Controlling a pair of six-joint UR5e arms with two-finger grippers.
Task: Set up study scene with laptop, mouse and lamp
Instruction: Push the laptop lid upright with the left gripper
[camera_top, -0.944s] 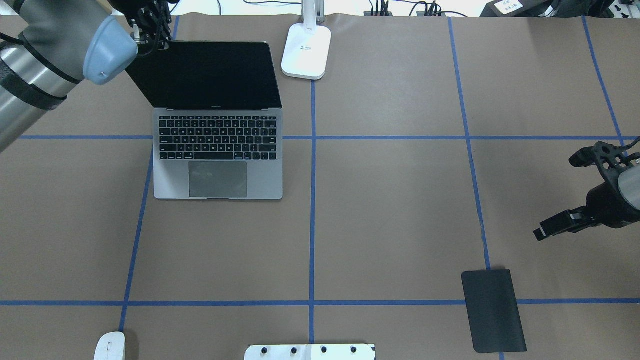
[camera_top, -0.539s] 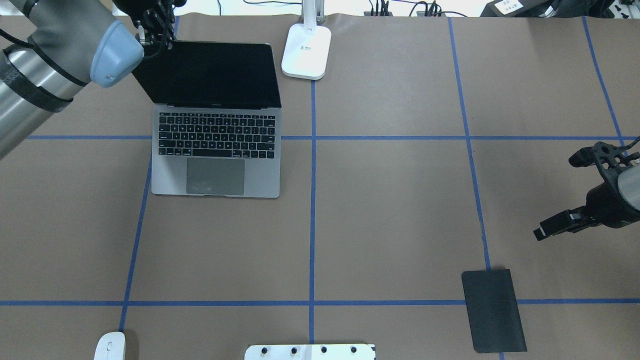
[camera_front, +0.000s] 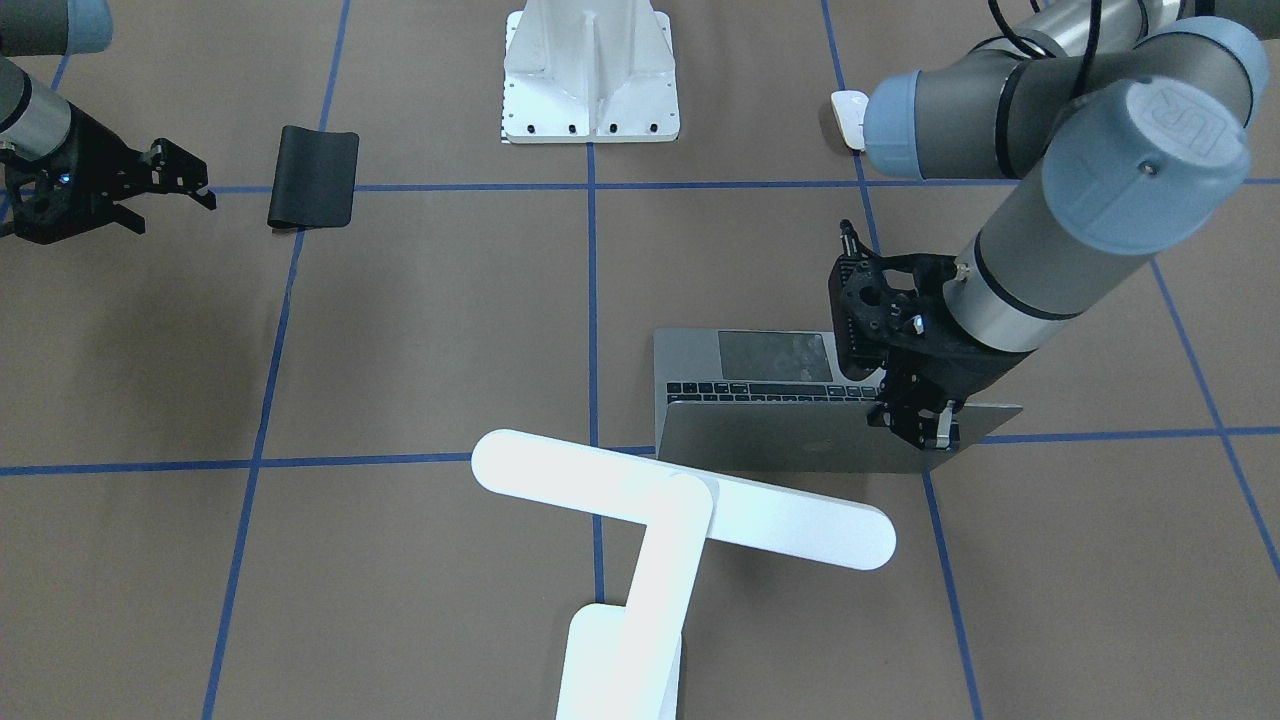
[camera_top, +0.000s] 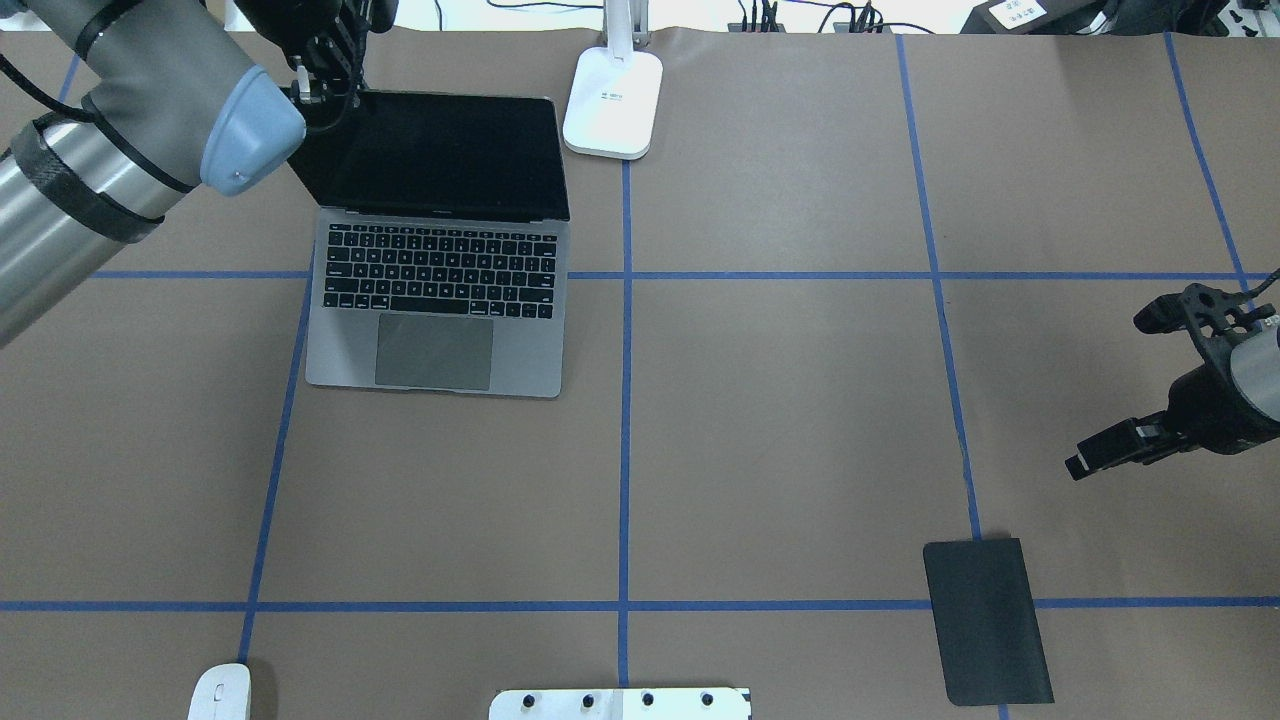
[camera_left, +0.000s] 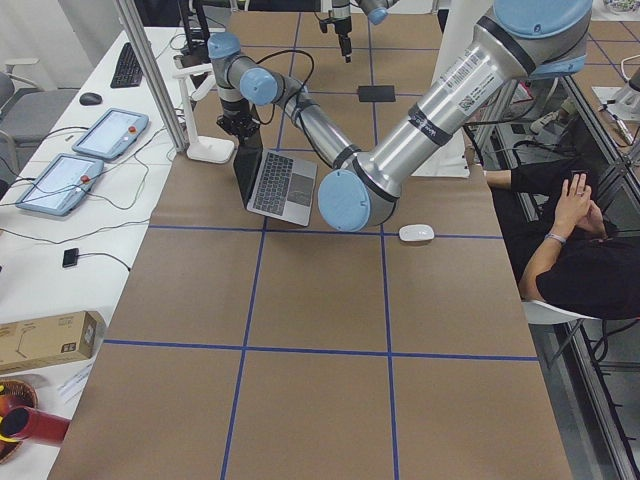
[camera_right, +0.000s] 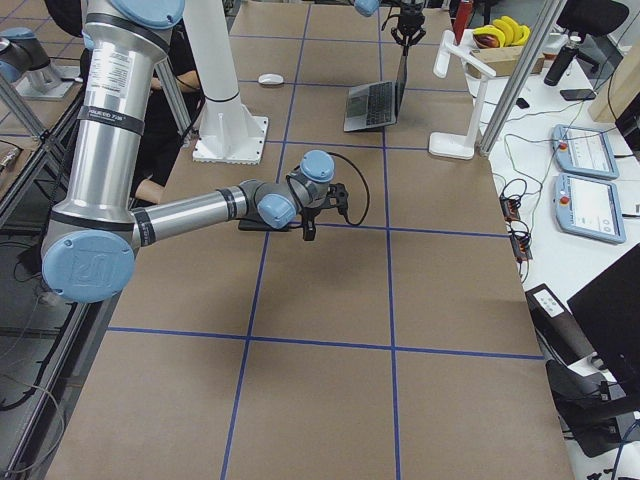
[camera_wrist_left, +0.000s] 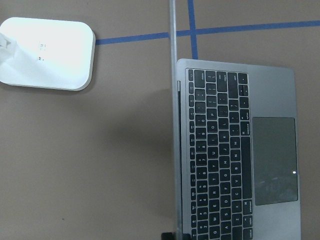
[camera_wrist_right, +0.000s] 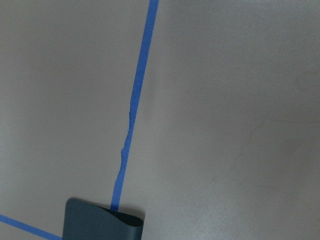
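Observation:
My right gripper is to go to the black mat next and close midway along the mat's folded side (camera_front: 277, 180), the one nearest that gripper.
The laptop (camera_top: 440, 300) stands open on the left half of the table, screen dark. My left gripper (camera_top: 327, 92) is shut on the top left corner of its lid; the front view (camera_front: 925, 425) shows the fingers pinching the lid (camera_front: 800, 440). The left wrist view shows the lid edge-on (camera_wrist_left: 173, 125) beside the keyboard. The lamp stands behind the laptop, base (camera_top: 612, 103) on the table, bar head (camera_front: 680, 498) above. The mouse (camera_top: 220, 692) lies at the near left edge. My right gripper (camera_top: 1115, 390) is open and empty, hovering at the right.
A black mat (camera_top: 987, 620) lies near right, one end curled (camera_wrist_right: 102, 222). The white bolted pedestal (camera_top: 620, 703) stands at the near middle edge. Blue tape lines grid the brown table. A person (camera_left: 580, 250) sits beside the table.
My left gripper has moved right with the lid corner. The laptop has turned slightly and its screen looks shorter. The right arm has hardly moved.

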